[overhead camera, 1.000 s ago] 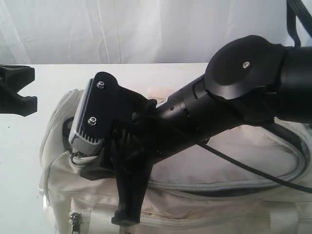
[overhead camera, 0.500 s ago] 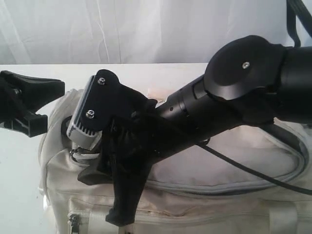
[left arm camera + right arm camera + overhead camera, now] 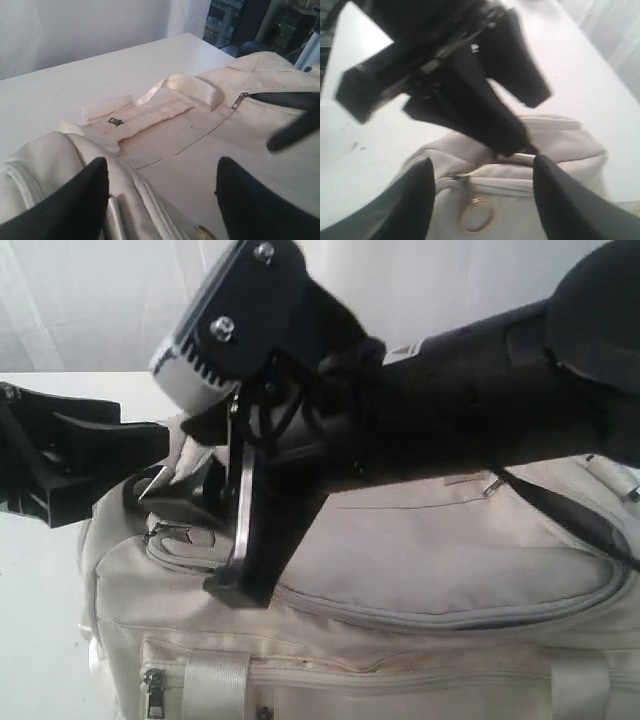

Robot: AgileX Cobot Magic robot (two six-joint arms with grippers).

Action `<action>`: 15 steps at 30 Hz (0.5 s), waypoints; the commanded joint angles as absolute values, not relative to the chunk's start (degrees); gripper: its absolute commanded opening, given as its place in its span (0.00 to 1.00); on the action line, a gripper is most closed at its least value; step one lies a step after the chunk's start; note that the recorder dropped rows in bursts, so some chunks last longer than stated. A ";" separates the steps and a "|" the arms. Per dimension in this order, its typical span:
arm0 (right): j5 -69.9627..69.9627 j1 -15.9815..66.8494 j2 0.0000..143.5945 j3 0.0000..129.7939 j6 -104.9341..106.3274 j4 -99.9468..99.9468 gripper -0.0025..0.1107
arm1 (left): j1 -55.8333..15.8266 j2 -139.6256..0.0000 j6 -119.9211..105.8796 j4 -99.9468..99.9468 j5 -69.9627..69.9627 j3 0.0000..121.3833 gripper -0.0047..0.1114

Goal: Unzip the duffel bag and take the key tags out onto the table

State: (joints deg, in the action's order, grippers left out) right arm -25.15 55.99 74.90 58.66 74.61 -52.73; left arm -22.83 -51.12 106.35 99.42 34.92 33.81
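Note:
The robot's right gripper should close on the metal ring's outer side (image 3: 209,538) (image 3: 477,231), away from the zipper pull on the duffel bag's curved top zipper.
The cream-white duffel bag (image 3: 430,570) lies on the white table (image 3: 35,630), its curved top zipper running across it. My right gripper (image 3: 205,540) hangs open over the bag's left end. In the right wrist view, the right gripper (image 3: 484,161) has a zipper pull with a metal ring (image 3: 476,216) between its spread fingers, untouched. My left gripper (image 3: 110,475) reaches in from the left, open, at the same end of the bag. In the left wrist view, the left gripper (image 3: 162,162) straddles bag fabric (image 3: 200,145). The key tags are out of view.
A webbing handle (image 3: 192,90) and a side-pocket zipper pull (image 3: 239,100) lie on the bag's far side. The right arm's thick black forearm (image 3: 480,390) spans the bag. White curtain (image 3: 90,300) backs the table. Bare tabletop (image 3: 75,85) lies beyond the bag.
The right wrist has lifted and tilted up above the bag's left end. The left gripper has come in from the left edge to the bag's end, close to the right gripper.

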 commanded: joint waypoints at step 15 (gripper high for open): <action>-27.74 53.57 82.07 57.62 62.27 -36.23 0.43 | -22.96 -45.03 108.94 99.95 43.69 17.86 0.56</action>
